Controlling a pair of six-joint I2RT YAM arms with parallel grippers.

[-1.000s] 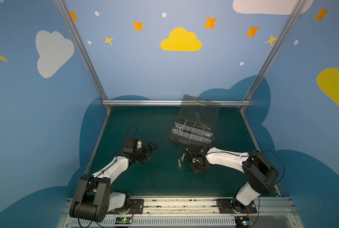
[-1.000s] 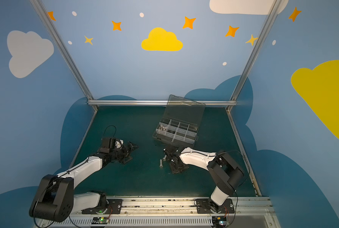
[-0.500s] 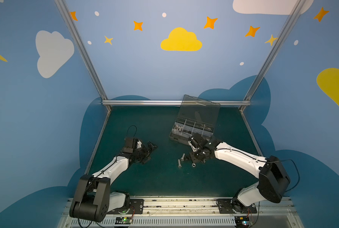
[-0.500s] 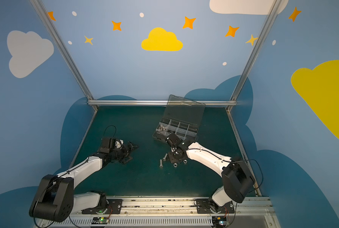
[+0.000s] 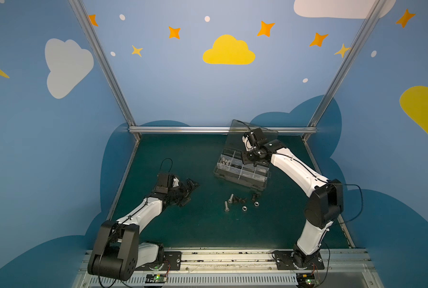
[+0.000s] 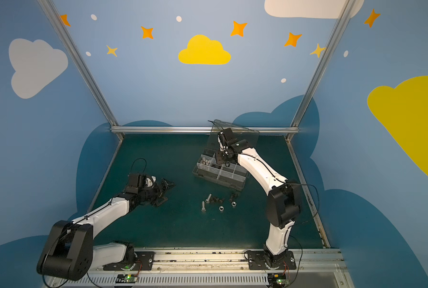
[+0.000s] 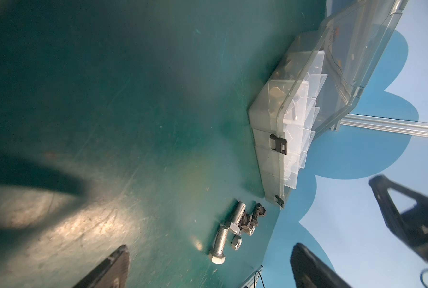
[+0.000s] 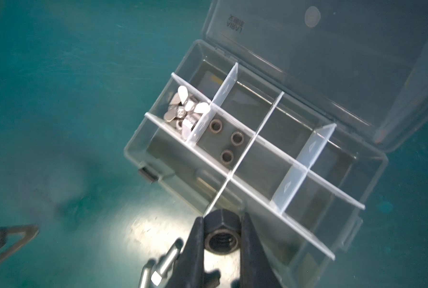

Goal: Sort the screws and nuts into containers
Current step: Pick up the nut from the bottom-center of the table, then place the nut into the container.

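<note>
My right gripper will let go of the black nut among the other black nuts (image 5: 236, 166) (image 8: 224, 139), in the compartment beside the silver winged pieces.
My right gripper (image 8: 221, 224) is shut on a black nut (image 8: 221, 234). It hangs over the near middle of the clear organizer box (image 5: 241, 177) (image 6: 233, 183), whose lid stands open. One compartment holds silver winged pieces (image 8: 185, 109), and the one beside it holds three black nuts (image 8: 237, 137). On the mat in front of the box lie two silver bolts (image 5: 231, 198) (image 7: 220, 240), two silver nuts (image 5: 244, 208) and short black screws (image 5: 240, 199). My left gripper (image 5: 191, 192) (image 7: 210, 248) rests low at the left, open and holding nothing, well apart from the pile.
Metal frame rails (image 5: 220, 129) and blue walls close in the green mat (image 5: 183, 154) at the back and sides. The box's upright lid (image 5: 267, 134) stands just behind my right wrist. The arm bases sit on a rail (image 5: 220, 259) along the front edge.
My right arm rose from the pile on the mat with the black nut and swung back over the box. The left arm has stayed still.
</note>
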